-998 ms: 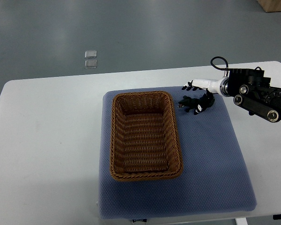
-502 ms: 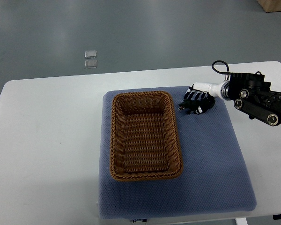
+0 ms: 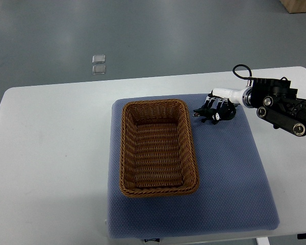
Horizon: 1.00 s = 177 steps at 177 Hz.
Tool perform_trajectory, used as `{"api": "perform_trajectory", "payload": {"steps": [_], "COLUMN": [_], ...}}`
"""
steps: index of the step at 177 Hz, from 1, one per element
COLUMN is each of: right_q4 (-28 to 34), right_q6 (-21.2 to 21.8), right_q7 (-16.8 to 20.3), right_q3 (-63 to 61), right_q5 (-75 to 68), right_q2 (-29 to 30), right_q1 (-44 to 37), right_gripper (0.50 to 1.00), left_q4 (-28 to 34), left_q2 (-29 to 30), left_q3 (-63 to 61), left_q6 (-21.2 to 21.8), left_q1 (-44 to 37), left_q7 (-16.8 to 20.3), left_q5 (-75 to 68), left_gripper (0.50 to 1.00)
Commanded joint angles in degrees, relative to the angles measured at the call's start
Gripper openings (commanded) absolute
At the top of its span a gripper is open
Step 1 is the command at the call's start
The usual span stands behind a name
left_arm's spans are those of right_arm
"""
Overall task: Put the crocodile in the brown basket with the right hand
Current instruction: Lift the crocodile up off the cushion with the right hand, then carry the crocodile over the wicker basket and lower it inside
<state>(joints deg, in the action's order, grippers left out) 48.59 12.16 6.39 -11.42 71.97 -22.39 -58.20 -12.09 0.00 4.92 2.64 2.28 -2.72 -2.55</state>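
Observation:
My right gripper needs to set the crocodile down on the bottom (image 3: 145,148) of the brown basket, slantwise across the basket's width.
The crocodile (image 3: 206,114) is a small black toy lying on the blue mat (image 3: 229,168), just right of the brown basket's far right corner. My right hand (image 3: 217,108) comes in from the right edge and sits on top of the toy. Its dark fingers (image 3: 215,104) are curled down around the toy's body. Only the toy's left end shows from under the hand. The brown wicker basket (image 3: 126,153) stands on the left half of the mat with nothing inside. The left arm is out of view.
The mat lies on a white table (image 3: 51,153). The right forearm (image 3: 283,104), black with a looped cable, hangs over the table's far right corner. Two small clear squares (image 3: 98,64) lie on the grey floor beyond the table.
The right hand dropped from above the crocodile onto it, and its fingers went from spread to curled around the toy. The toy has stayed in place on the mat.

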Motion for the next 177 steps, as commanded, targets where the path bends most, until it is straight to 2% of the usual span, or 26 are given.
{"api": "perform_trajectory", "payload": {"steps": [1,70,119,147,177], "right_q4": [0.1,3.0,11.3,14.9,16.5], "right_q6": [0.3,2.9,5.7,6.3,6.9], "right_q7": [0.0,-0.1,0.0,0.0,0.0], "right_q3": [-0.1,-0.1,-0.1,-0.1,0.3], "right_q5": [-0.1,-0.2,-1.1,-2.0,-4.6], "right_q2": [-0.6,-4.9,-9.4,-8.4,-3.6], "right_q1": [-1.0,-7.1,-14.3,-15.7,-16.4], "right_gripper": [0.564,0.57,0.576,0.578,0.578], "left_q4": [0.0,-0.1,-0.6,-0.7,-0.6], "left_q2": [0.0,0.0,0.0,0.0,0.0], "left_q3": [0.0,0.0,-0.1,-0.1,-0.1], "left_q6": [0.0,-0.1,-0.5,-0.5,-0.5], "left_q1": [0.0,0.0,0.0,0.1,0.1], "left_q7": [0.0,0.0,0.0,0.0,0.0], "left_q5": [0.0,-0.1,-0.1,-0.1,0.0], "left_gripper": [1.0,1.0,1.0,1.0,1.0]}}
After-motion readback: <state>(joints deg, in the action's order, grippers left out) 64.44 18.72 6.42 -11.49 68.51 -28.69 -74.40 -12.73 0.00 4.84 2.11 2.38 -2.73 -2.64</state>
